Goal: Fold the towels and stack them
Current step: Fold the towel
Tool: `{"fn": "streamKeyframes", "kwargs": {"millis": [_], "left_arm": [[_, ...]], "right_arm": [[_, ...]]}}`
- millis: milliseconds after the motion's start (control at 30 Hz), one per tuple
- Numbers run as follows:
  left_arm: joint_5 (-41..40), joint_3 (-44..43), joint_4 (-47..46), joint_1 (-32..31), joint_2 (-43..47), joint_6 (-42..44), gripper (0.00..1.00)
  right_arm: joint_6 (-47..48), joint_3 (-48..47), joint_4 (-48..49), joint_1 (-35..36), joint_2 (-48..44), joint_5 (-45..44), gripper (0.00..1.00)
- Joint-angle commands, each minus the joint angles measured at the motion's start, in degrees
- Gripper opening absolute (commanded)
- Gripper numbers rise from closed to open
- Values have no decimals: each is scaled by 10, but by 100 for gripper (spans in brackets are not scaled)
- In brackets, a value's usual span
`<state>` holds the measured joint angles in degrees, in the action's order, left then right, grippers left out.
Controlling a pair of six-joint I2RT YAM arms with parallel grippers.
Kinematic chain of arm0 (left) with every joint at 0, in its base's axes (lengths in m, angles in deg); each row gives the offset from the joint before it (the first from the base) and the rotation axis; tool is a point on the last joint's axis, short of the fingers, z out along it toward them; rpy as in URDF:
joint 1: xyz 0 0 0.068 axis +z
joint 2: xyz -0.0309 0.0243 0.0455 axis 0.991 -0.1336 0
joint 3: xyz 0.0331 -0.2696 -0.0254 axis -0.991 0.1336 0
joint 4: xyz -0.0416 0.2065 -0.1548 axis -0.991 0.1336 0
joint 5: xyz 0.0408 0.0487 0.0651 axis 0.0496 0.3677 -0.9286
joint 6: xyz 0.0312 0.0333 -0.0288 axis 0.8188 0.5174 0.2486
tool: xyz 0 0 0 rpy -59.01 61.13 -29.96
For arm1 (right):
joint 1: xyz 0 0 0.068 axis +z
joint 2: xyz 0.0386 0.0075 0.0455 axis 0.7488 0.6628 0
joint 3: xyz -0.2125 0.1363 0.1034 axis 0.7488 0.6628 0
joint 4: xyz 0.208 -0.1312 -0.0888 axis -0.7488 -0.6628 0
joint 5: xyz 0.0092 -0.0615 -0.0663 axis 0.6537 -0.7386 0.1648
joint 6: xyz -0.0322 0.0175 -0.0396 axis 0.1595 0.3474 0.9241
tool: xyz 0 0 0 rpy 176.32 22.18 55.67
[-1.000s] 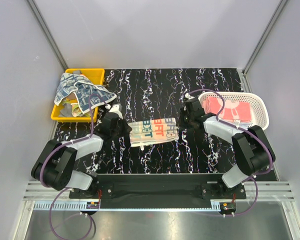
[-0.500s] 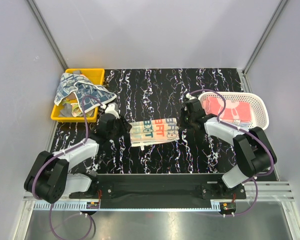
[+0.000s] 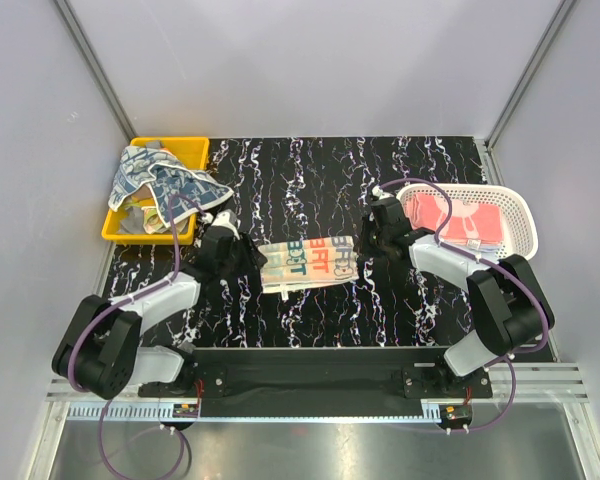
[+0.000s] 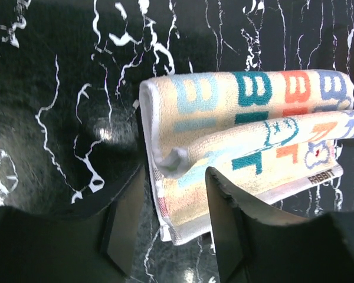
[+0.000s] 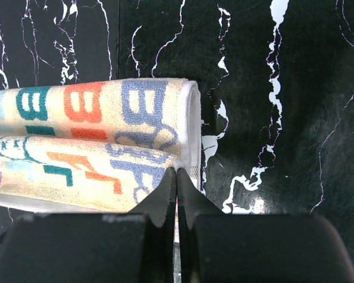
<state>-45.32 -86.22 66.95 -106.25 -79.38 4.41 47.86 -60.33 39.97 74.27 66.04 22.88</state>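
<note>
The front edge of the towel's upper layer is bunched up in a roll, so my left gripper needs to grab the layer's loose corner [image 4: 175,163] and pull it flat.
A folded beige towel [image 3: 308,262] with teal, orange and blue lettering lies mid-table. My left gripper [image 3: 248,258] is at its left end. In the left wrist view the left gripper [image 4: 174,177] stands open, and the towel's [image 4: 253,118] left edge lies loose between the fingers. My right gripper [image 3: 365,248] is at the right end. In the right wrist view its [image 5: 177,172] tips are shut on the corner of the towel's [image 5: 94,135] upper layer. Blue-patterned towels [image 3: 160,185] are heaped in the bin, and a pink towel [image 3: 460,220] lies in the basket.
The yellow bin [image 3: 185,148] stands at the far left and the white mesh basket [image 3: 515,205] at the right. Black marbled tabletop [image 3: 320,170] stretches behind the towel. Grey walls close in the table on three sides.
My left gripper has opened and let go of the towel's left end. The right gripper stays shut at the right end, and the towel has not moved.
</note>
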Motion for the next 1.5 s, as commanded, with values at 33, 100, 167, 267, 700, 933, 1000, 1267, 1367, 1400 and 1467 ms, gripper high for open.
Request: {"fn": "streamKeyframes", "kwargs": {"millis": [33,100,167,267,700,933,1000,1267,1367,1400,1467], "left_arm": [[8,-40,22,0,9,-44,47],[9,-33,23,0,18,-56,47],[1,-26,8,0,33,-71,49],[-22,-46,44,0,32,-98,53],[-47,-85,78,-2,-34,-253,56],[-34,-79,72,-4,-52,-268,55],[-34,-77,71,-5,-54,-266,54],[-11,-32,40,-13,-47,-248,43],[-6,-19,36,-17,-43,-235,40],[-4,-14,35,-18,-41,-232,38],[-1,0,26,-21,-38,-226,36]], "right_arm": [[3,4,20,1,-23,-20,0],[3,4,20,2,-24,-20,0],[3,6,21,2,-24,-20,0],[2,7,25,2,-17,-17,0],[-3,9,31,3,-18,-13,0],[-2,14,29,4,-25,-7,0],[-3,16,29,4,-29,-7,0],[-7,30,20,5,-60,-1,9],[-12,37,14,7,-79,0,20],[-14,39,13,7,-81,0,24],[-18,42,5,7,-89,3,29]]}}
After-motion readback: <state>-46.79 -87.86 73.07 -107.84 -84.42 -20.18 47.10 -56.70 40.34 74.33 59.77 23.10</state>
